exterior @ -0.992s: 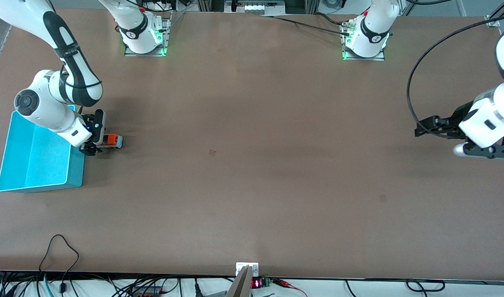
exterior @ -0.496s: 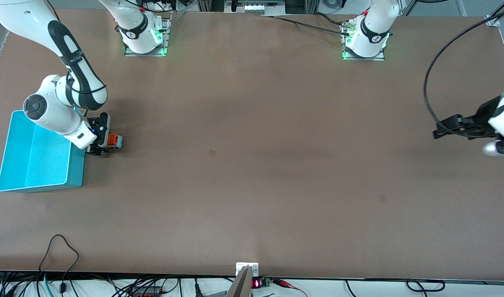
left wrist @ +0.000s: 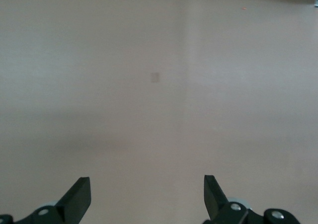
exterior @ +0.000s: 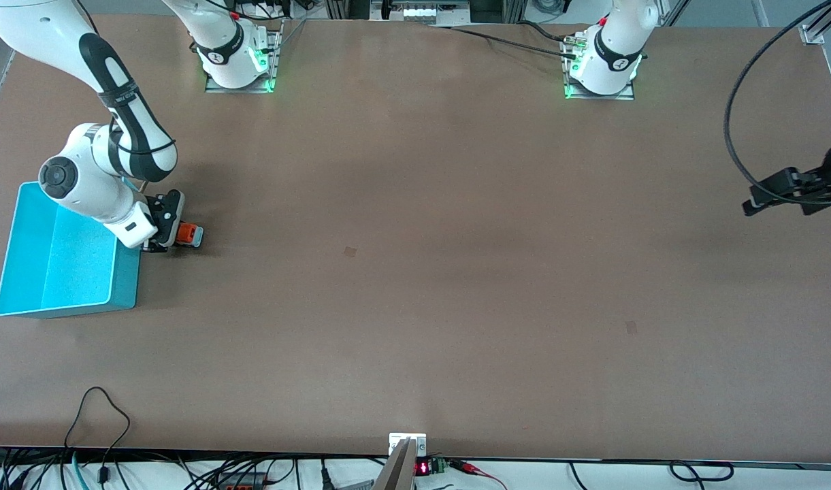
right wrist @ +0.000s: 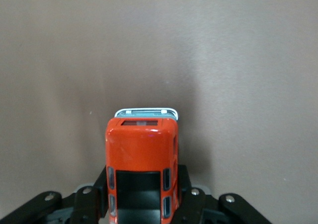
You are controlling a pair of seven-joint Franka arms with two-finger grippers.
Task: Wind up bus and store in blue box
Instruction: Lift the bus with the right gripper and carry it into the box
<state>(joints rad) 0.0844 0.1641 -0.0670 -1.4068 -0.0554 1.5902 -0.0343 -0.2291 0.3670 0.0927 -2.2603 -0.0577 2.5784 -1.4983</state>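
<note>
Next, I let go of the bus with my right gripper in the half of the blue box (exterior: 91, 220) nearest the arm bases. The bus is now on the table beside that box.
The bus (exterior: 190, 235), orange-red with a dark roof panel, is on the table beside the blue box (exterior: 126, 286), toward the right arm's end. My right gripper (exterior: 167, 239) is shut on the bus, one finger on each side. In the right wrist view the bus (right wrist: 141, 149) sits between the fingers (right wrist: 185, 186) and my right gripper (right wrist: 142, 189) holds its rear half. The blue box is open-topped and holds nothing. My left gripper (exterior: 755, 201) is open and empty over the left arm's end of the table; it also shows in the left wrist view (left wrist: 147, 191).
The two arm bases (exterior: 238, 61) (exterior: 602, 64) stand along the table edge farthest from the front camera. Cables (exterior: 95, 422) lie at the nearest edge. A small dark mark (exterior: 350, 252) is on the brown table.
My right gripper has come down and closed around the bus, covering more of it. My left arm has pulled back toward its end of the table, partly out of view.
</note>
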